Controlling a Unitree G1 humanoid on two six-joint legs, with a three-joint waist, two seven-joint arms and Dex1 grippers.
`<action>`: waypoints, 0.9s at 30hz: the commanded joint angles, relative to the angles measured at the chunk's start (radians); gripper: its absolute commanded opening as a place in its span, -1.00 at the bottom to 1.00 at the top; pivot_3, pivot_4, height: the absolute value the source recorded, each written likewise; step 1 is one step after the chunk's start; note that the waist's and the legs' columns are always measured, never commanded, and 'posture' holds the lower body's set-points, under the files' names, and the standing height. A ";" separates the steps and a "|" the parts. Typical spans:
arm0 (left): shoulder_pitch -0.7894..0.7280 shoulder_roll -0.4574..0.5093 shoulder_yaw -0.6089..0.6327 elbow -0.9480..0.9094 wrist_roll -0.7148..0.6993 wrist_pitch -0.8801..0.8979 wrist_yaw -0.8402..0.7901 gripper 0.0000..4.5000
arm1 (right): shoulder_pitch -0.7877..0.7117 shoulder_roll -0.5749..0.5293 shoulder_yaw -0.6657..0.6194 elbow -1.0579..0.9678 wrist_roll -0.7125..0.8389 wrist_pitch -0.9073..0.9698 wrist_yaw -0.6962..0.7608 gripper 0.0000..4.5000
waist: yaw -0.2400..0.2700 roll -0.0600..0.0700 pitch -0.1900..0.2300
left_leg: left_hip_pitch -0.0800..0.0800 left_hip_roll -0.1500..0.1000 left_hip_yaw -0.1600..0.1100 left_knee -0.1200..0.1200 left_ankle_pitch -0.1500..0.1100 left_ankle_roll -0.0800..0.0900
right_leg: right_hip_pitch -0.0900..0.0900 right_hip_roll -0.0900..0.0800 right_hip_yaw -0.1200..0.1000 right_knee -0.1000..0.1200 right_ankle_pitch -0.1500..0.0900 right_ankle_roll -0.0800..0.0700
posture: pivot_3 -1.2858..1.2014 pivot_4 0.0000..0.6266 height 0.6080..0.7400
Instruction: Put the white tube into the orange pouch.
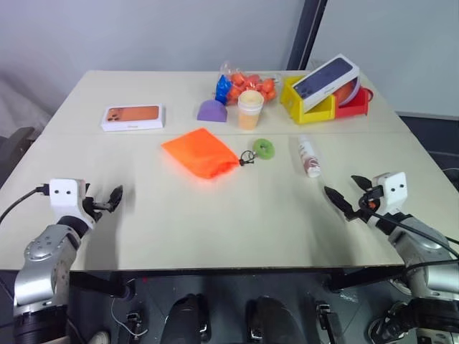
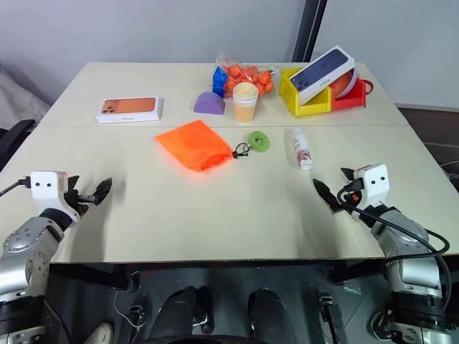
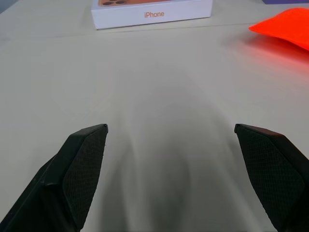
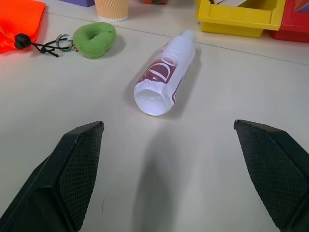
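Observation:
Left gripper should next reach the orange pouch and grip the upper layer [image 1: 219, 166] beside the pouch's opening, at the drawstring cord's end.
The white tube [image 1: 309, 157] lies on its side on the table, right of centre, with reddish label marks [image 4: 166, 77]. The orange pouch [image 1: 200, 152] lies flat near the middle, its black drawstring cord [image 1: 247, 158] trailing toward a green ring [image 1: 264, 149]. My left gripper [image 1: 115, 197] hovers open over the table's near left, well short of the pouch. My right gripper [image 1: 344, 197] is open at the near right, with the tube a short way beyond its fingertips. Nothing is between either pair of fingers.
A flat white phone box [image 1: 133, 117] lies at the far left. Farther back stand a purple block [image 1: 212, 110], a pale orange cup [image 1: 250, 109], a clear bag of orange bits [image 1: 247, 80], and yellow [image 1: 307, 107] and red bins [image 1: 356, 104] with a dark box across them.

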 commanded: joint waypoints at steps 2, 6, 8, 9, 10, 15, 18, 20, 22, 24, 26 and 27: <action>0.003 0.004 0.024 -0.034 -0.007 -0.013 0.002 1.00 | -0.003 -0.003 -0.009 -0.031 0.004 -0.015 -0.001 0.99 | 0.000 0.000 0.000 | 0.000 0.000 0.000 0.000 0.000 0.000 | 0.000 0.000 0.000 0.000 0.000 0.000 | 0.03 -0.52 1.00; 0.002 -0.004 0.019 -0.041 -0.022 -0.010 -0.006 1.00 | -0.001 -0.002 -0.008 -0.045 0.004 -0.008 -0.007 0.99 | 0.000 0.000 0.000 | 0.000 0.000 0.000 0.000 0.000 0.000 | 0.000 0.000 0.000 0.000 0.000 0.000 | 0.03 -0.52 1.00; 0.003 -0.008 0.010 -0.051 -0.018 -0.006 -0.002 1.00 | -0.002 -0.001 -0.008 -0.050 0.006 -0.005 -0.010 0.99 | 0.000 0.000 0.000 | 0.000 0.000 0.000 0.000 0.000 0.000 | 0.000 0.000 0.000 0.000 0.000 0.000 | 0.03 -0.52 1.00; 0.002 -0.010 0.007 -0.054 -0.017 -0.004 0.000 1.00 | -0.002 -0.001 -0.008 -0.052 0.006 -0.004 -0.011 0.99 | 0.000 0.000 0.000 | 0.000 0.000 0.000 0.000 0.000 0.000 | 0.000 0.000 0.000 0.000 0.000 0.000 | 0.03 -0.52 1.00; 0.001 -0.012 0.004 -0.060 -0.016 -0.001 0.003 1.00 | -0.003 -0.001 -0.008 -0.053 0.007 -0.003 -0.012 0.99 | 0.000 0.000 0.000 | 0.000 0.000 0.000 0.000 0.000 0.000 | 0.000 0.000 0.000 0.000 0.000 0.000 | 0.03 -0.52 1.00; -0.032 -0.024 -0.066 -0.162 -0.008 0.009 -0.002 1.00 | -0.026 -0.002 0.006 -0.070 0.016 0.014 -0.005 0.99 | 0.001 0.000 0.000 | 0.000 0.000 0.000 0.000 0.000 0.000 | 0.001 0.000 0.000 0.000 0.000 0.000 | 0.03 -0.52 1.00; -0.081 -0.022 -0.195 -0.238 0.038 0.010 -0.024 1.00 | -0.027 -0.008 0.011 -0.104 0.035 0.039 0.012 0.99 | 0.007 0.000 0.000 | 0.000 0.000 0.000 0.000 0.000 0.000 | 0.002 0.000 0.000 0.000 0.000 0.000 | 0.03 -0.52 1.00; -0.110 -0.029 -0.253 -0.263 0.061 0.013 -0.023 1.00 | -0.019 -0.011 0.014 -0.122 0.039 0.048 0.020 0.99 | 0.006 0.000 0.000 | 0.000 -0.001 0.000 0.000 0.000 0.000 | 0.003 0.000 0.000 0.000 0.000 0.000 | 0.03 -0.52 1.00; -0.142 -0.032 -0.317 -0.278 0.107 0.005 -0.016 1.00 | -0.010 -0.014 0.016 -0.149 0.046 0.061 0.024 0.99 | 0.004 0.000 0.000 | 0.000 -0.001 0.001 0.000 0.000 0.000 | 0.003 0.000 0.000 0.000 0.000 0.000 | 0.03 -0.52 1.00; -0.217 -0.056 -0.445 -0.286 0.200 0.008 0.008 1.00 | 0.014 -0.023 0.036 -0.210 0.048 0.078 0.041 0.99 | 0.004 0.001 0.000 | 0.000 -0.001 0.000 0.000 0.000 0.001 | 0.002 0.001 0.000 0.000 0.000 0.001 | 0.03 -0.52 1.00; -0.283 -0.077 -0.559 -0.270 0.302 0.009 0.029 1.00 | 0.032 -0.029 0.063 -0.264 0.053 0.098 0.058 0.99 | 0.008 0.000 0.000 | 0.000 -0.001 0.000 0.000 0.002 0.003 | 0.003 0.001 0.000 0.000 0.000 0.001 | 0.03 -0.52 1.00; -0.308 -0.083 -0.605 -0.256 0.354 0.009 0.038 1.00 | 0.037 -0.030 0.075 -0.285 0.056 0.107 0.064 0.99 | 0.007 0.000 0.000 | 0.000 -0.001 0.000 0.000 0.002 0.003 | 0.003 0.002 0.000 0.000 0.001 0.001 | 0.03 -0.52 1.00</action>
